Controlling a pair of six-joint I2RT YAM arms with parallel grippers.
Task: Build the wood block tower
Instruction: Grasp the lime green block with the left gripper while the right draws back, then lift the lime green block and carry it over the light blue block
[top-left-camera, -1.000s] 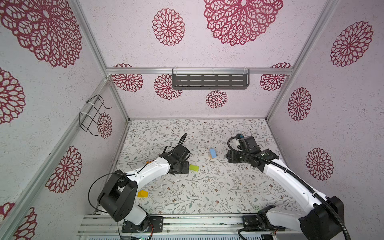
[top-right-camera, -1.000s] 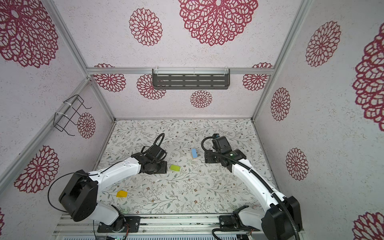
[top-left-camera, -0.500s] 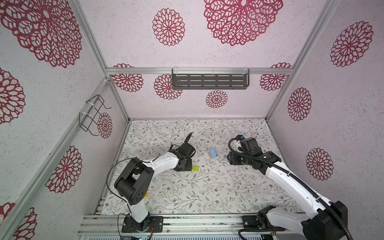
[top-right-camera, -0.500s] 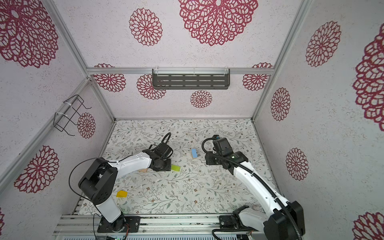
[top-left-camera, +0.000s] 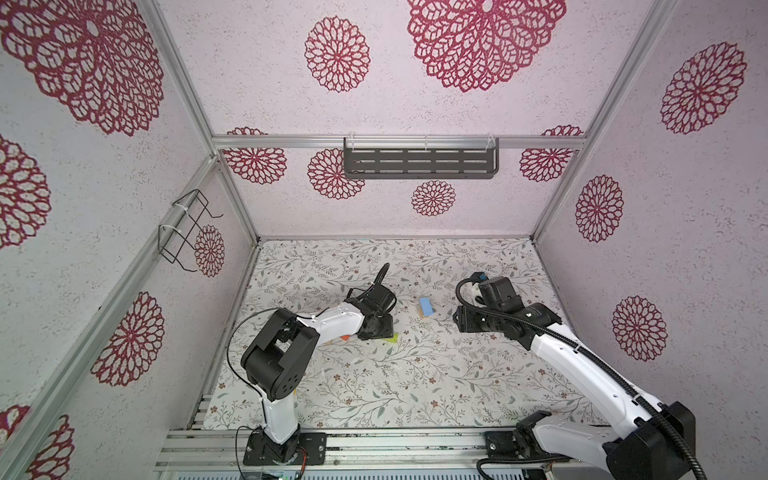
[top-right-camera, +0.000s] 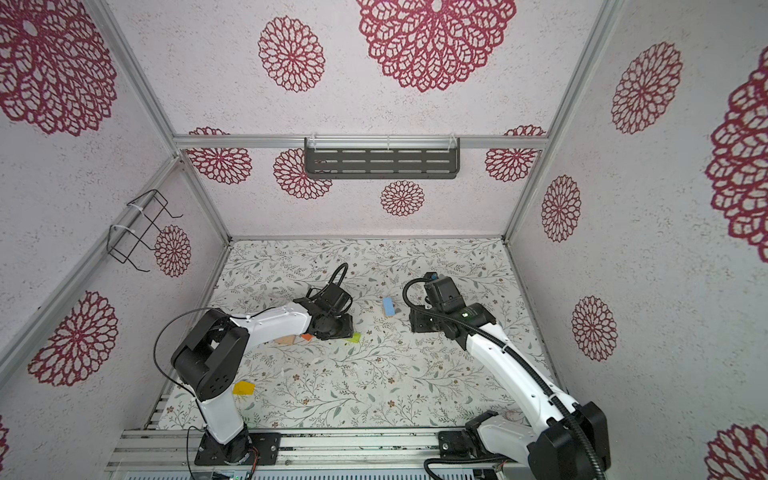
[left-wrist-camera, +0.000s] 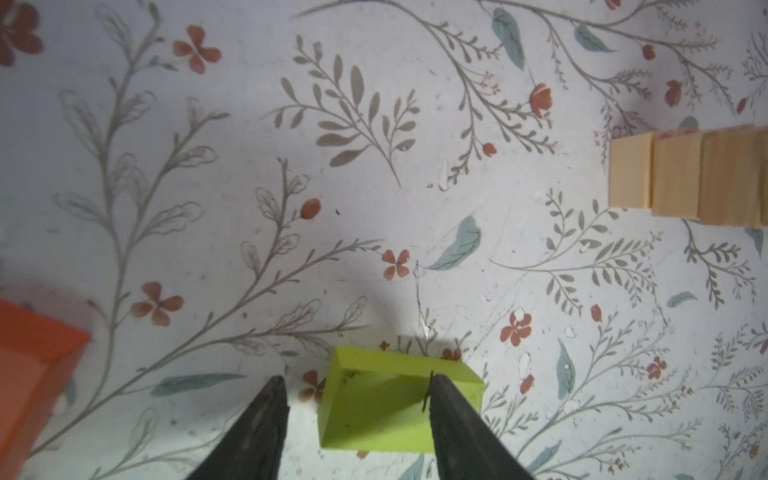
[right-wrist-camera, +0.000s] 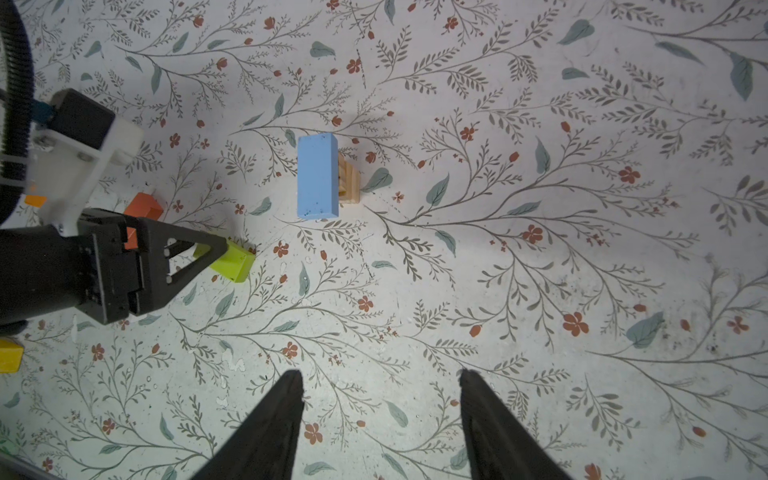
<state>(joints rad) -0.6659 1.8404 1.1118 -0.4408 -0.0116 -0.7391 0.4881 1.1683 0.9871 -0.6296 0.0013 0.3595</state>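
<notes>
The lime green block's end sticks past one finger of the robot's left gripper, so it should open wider, move over and grip the block (left-wrist-camera: 374, 409) across both ends.
The wood block tower (top-left-camera: 427, 307) (top-right-camera: 389, 307) stands mid-table: a light blue bar (right-wrist-camera: 317, 174) on stacked plain cubes (left-wrist-camera: 685, 183). A lime green block (left-wrist-camera: 374, 411) (right-wrist-camera: 232, 262) lies flat on the table to its left. My left gripper (left-wrist-camera: 357, 395) (top-left-camera: 388, 332) (top-right-camera: 351, 332) is low over that block and open. The block sits below the fingertips, with the right finger (left-wrist-camera: 453, 415) over its right part. My right gripper (right-wrist-camera: 380, 378) (top-left-camera: 459, 322) (top-right-camera: 417, 322) hangs open and empty over bare table, right of the tower.
A red-orange block (right-wrist-camera: 143, 208) (top-right-camera: 306, 337) (left-wrist-camera: 33, 353) and a plain wood block (top-right-camera: 284, 340) lie beside the left arm's wrist. A yellow block (top-right-camera: 243, 388) (right-wrist-camera: 8, 355) lies by the left arm's base. The enclosure walls stand close on all sides.
My left gripper has slid right, from beside the lime green block to straddling it, and the left arm's elbow has swung round. The right arm has barely moved.
</notes>
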